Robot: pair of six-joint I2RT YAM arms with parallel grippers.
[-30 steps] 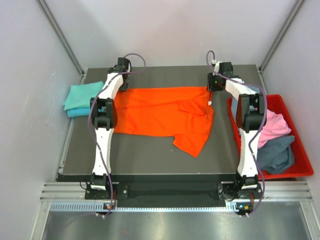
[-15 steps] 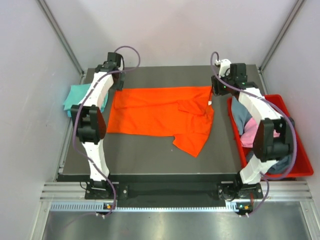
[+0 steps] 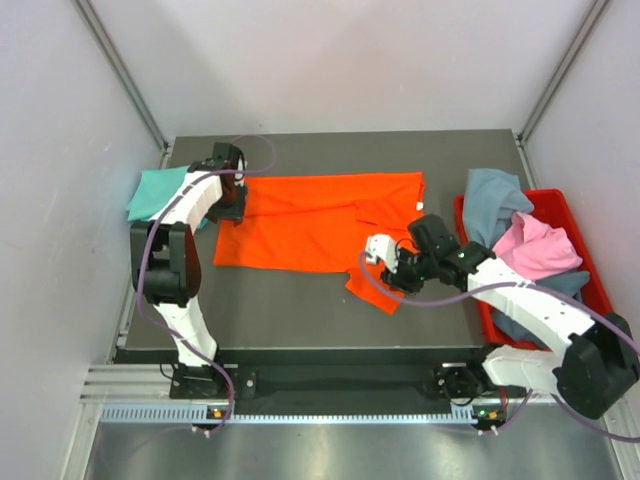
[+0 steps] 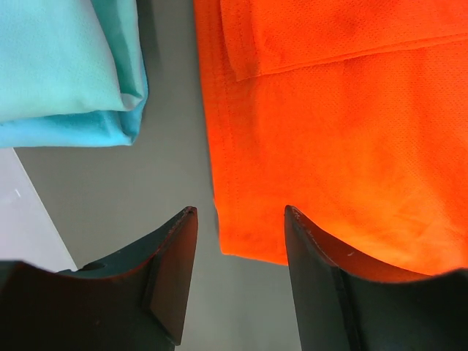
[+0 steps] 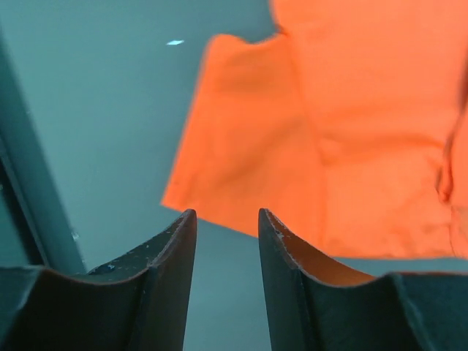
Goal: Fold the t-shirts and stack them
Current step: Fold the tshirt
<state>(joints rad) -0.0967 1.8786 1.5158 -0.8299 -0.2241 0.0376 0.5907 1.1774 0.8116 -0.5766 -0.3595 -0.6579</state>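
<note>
The robot's left gripper should next grab the near corner (image 3: pixel 217 264) (image 4: pixel 224 250) of the orange t-shirt, at the end beside the folded teal t-shirt.
A bright orange t-shirt (image 3: pixel 310 220) lies spread on the dark table, with a small white label (image 3: pixel 417 207) at its right edge and a flap hanging toward the near side. My left gripper (image 3: pixel 230 208) is open and empty at the shirt's left edge. In the left wrist view (image 4: pixel 240 212) a corner of the orange cloth (image 4: pixel 336 131) lies just ahead of the fingers. My right gripper (image 3: pixel 388 272) is open and empty beside the near flap. In the right wrist view (image 5: pixel 227 213) the flap (image 5: pixel 292 146) lies ahead. A folded teal t-shirt (image 3: pixel 158 193) lies at the left.
A red plastic bin (image 3: pixel 601 292) stands at the table's right edge and holds a pink shirt (image 3: pixel 545 245) and grey-blue shirts (image 3: pixel 490 192). The folded teal shirt also shows in the left wrist view (image 4: pixel 66 66). Grey walls close in on the left, back and right.
My left gripper moved from the back left corner toward the near side along the shirt's left edge. My right arm swung from the far right corner down to the shirt's near flap.
</note>
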